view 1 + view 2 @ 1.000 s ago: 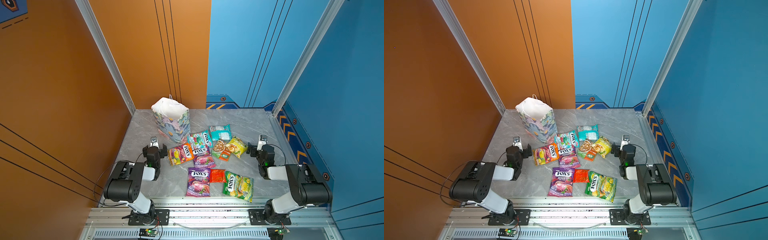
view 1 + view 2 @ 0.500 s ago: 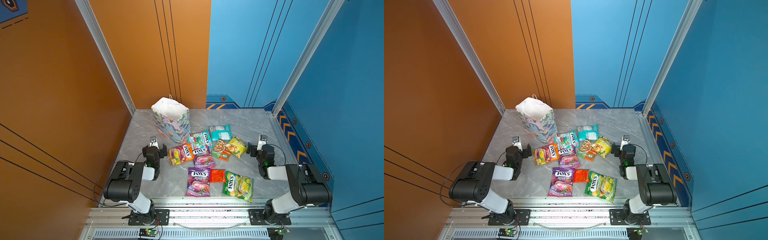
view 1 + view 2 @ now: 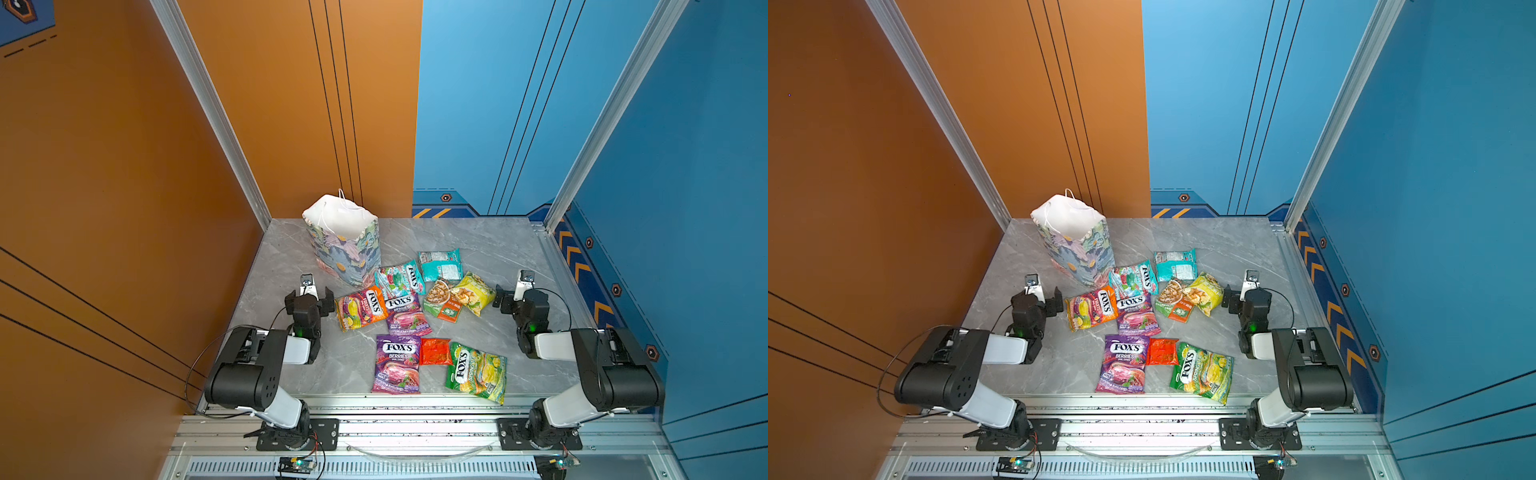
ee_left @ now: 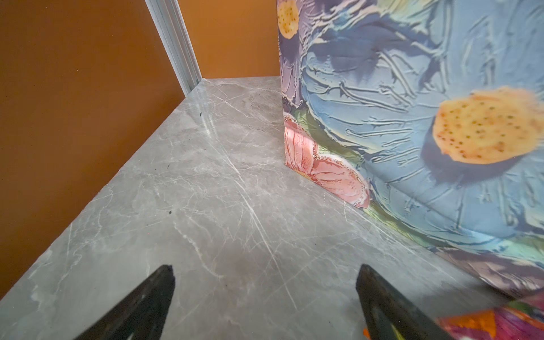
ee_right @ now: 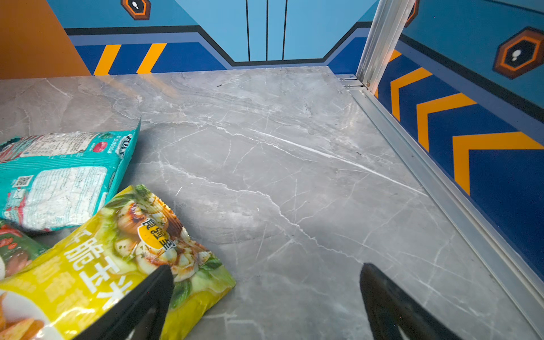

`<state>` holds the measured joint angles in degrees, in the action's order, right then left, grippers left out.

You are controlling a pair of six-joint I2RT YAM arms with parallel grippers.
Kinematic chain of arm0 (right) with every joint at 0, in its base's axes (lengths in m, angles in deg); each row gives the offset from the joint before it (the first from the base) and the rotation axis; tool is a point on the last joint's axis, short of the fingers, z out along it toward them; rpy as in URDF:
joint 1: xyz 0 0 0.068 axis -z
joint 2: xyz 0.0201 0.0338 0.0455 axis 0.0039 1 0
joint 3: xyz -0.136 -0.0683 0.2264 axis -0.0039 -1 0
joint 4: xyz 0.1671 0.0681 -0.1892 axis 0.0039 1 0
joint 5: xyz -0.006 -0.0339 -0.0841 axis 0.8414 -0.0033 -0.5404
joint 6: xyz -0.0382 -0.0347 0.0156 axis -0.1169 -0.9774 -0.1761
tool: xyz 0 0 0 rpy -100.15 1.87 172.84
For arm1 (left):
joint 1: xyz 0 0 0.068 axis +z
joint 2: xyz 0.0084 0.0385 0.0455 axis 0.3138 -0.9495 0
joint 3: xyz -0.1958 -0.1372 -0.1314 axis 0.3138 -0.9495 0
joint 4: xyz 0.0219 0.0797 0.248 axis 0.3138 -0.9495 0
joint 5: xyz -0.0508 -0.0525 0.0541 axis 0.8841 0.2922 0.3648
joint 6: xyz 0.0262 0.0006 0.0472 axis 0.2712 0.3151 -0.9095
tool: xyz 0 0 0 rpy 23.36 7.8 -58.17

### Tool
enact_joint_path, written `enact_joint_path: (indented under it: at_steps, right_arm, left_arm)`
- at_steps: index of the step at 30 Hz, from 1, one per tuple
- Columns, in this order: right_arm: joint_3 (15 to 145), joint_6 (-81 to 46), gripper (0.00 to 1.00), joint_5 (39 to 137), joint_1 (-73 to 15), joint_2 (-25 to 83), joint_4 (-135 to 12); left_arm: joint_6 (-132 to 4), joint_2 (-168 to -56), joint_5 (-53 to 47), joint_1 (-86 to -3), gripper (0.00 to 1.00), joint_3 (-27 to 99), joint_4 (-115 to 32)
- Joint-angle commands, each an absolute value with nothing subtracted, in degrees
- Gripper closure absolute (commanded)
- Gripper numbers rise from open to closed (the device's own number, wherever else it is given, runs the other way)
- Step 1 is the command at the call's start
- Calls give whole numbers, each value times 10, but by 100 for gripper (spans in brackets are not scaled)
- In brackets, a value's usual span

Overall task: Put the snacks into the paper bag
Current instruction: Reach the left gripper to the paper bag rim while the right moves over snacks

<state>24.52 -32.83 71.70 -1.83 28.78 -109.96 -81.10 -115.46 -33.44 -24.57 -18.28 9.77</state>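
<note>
I will next move my left gripper to the near rim (image 3: pixel 343 236) of the floral paper bag and close it there, toward the bag's corner above the orange packet.
The floral paper bag (image 3: pixel 347 253) (image 4: pixel 412 117) stands upright at the back left with its white mouth open. The snacks lie flat on the grey table in front of it: an orange packet (image 3: pixel 359 307), two purple ones (image 3: pixel 405 318) (image 3: pixel 397 368), a teal one (image 3: pixel 399 280), a teal one face down (image 5: pixel 59 179), a yellow chip bag (image 5: pixel 117 259), a green-orange one (image 3: pixel 444 301), a small red one (image 3: pixel 434 351) and a green one (image 3: pixel 476 372). My left gripper (image 3: pixel 309 298) (image 4: pixel 265 279) is open and empty, low beside the bag. My right gripper (image 3: pixel 521 297) (image 5: pixel 265 279) is open, one finger over the chip bag's corner.
Orange wall panels (image 3: pixel 124 208) close the left side and blue ones (image 3: pixel 685 208) the right. An aluminium rail (image 5: pixel 441 182) runs along the table's right edge. Bare marble (image 5: pixel 279 147) lies ahead of the right gripper and to the left of the bag (image 4: pixel 191 176).
</note>
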Motion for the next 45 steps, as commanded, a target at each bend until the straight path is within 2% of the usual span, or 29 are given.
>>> enact_joint_path:
  at_steps: [1,3,5,7,9,13,16,20,25,27,28,36,45]
  right_arm:
    - [286,-325,0,671,-34,232,-996]
    - [355,-287,0,620,-47,183,-824]
    - [426,-202,0,609,-48,151,-694]
    - [481,-88,0,615,-41,128,-577]
    - [472,-80,0,689,-28,112,-571]
    - [450,-82,0,723,-34,77,-565]
    - [471,-103,0,714,-53,64,-506]
    - [488,-116,0,728,-74,53,-460]
    - [517,-141,0,747,-96,69,-420]
    - [530,-151,0,733,-109,79,-404]
    - [534,-153,0,728,-114,81,-400]
    - [541,-157,0,742,-138,91,-385]
    - [534,-157,0,763,-153,84,-372]
  left_arm:
    - [-834,-1051,-456,-286,2,-190,66]
    - [-768,-970,-489,-289,2,-158,-70]
    - [-697,-901,-472,-278,2,-113,-200]
    - [-630,-852,-473,-273,2,-96,-228]
    - [-529,-810,-515,-274,2,-103,-223]
    - [-475,-724,-395,-238,2,-116,-200]
    - [-471,-697,-346,-209,0,-30,-354]
    - [-497,-742,-265,-187,3,134,-587]
    - [-513,-837,-179,-188,10,298,-731]
    - [-519,-880,-144,-193,22,339,-751]
    - [-519,-897,-136,-196,23,353,-757]
    - [-529,-1055,-81,-248,26,484,-815]
    - [-532,-1157,-100,-273,21,569,-848]
